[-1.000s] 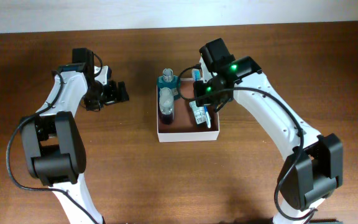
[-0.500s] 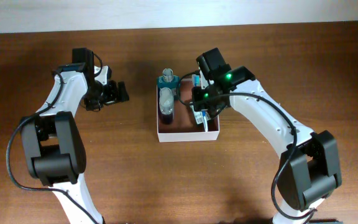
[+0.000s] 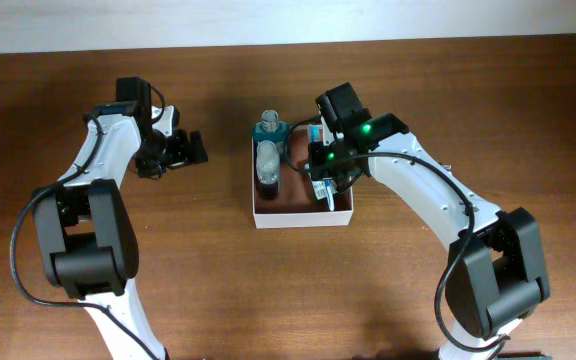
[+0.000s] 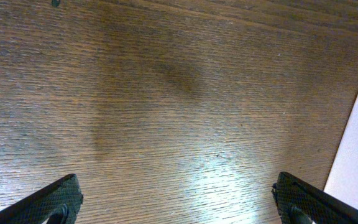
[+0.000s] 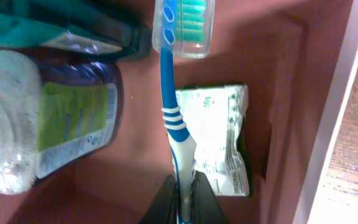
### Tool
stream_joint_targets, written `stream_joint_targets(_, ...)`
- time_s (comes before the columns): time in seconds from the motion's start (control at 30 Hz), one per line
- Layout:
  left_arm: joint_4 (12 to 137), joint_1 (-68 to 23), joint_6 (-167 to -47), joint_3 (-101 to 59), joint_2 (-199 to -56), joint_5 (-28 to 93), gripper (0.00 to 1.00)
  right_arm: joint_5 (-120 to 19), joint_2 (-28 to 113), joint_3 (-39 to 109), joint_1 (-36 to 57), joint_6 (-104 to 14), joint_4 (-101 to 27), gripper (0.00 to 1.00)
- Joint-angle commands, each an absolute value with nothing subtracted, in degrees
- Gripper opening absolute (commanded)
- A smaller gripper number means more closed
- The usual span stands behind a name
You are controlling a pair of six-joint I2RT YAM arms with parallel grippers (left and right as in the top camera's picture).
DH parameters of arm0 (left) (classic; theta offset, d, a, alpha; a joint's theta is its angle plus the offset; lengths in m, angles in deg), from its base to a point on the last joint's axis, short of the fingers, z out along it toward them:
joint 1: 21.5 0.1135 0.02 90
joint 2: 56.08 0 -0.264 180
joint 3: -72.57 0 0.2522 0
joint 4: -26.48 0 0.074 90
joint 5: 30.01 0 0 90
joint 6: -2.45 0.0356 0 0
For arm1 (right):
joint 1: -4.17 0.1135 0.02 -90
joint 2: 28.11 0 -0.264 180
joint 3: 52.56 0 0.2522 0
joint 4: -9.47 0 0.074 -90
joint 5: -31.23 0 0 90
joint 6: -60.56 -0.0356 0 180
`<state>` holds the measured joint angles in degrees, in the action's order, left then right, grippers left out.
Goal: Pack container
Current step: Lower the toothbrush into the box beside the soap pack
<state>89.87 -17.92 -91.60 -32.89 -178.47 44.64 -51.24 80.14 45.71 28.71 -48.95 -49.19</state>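
The toothbrush, now held inside the container, will be let go by my right gripper between the clear-capped dark bottle and the white and green packet (image 3: 302, 181) (image 5: 158, 134).
The container (image 3: 302, 218) is a shallow white-walled box with a reddish-brown inside, at the table's middle. In it lie a teal bottle (image 3: 269, 129), a clear-capped dark bottle (image 3: 267, 170) and a white and green packet (image 5: 219, 140). My right gripper (image 5: 183, 194) is shut on the handle of a blue and white toothbrush (image 5: 173, 118) and holds it inside the container (image 5: 334, 106), head with clear cap toward the far wall. It shows in the overhead view (image 3: 325, 180). My left gripper (image 3: 173, 150) is open and empty over bare wood, left of the container.
The container's white wall (image 4: 356, 149) shows at the right edge of the left wrist view. Brown wooden table (image 3: 168, 260) lies all around the box. A pale wall strip (image 3: 268, 20) runs along the table's far edge.
My right gripper has moved down with the toothbrush, lower into the container. The left arm has not moved.
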Motion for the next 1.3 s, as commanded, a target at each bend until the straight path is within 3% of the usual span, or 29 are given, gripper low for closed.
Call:
stream_joint_targets(0.0, 89.76, -17.86, -90.93, -32.74, -178.23, 44.83, 0.99, -51.96, 79.09, 45.29, 29.3, -49.32, -48.34, 0.04)
stream_joint_targets(1.27, 89.76, -17.86, -90.93, -32.74, -178.23, 44.83, 1.0, -51.94, 79.42, 40.9, 29.34, -48.4, -44.23, 0.04)
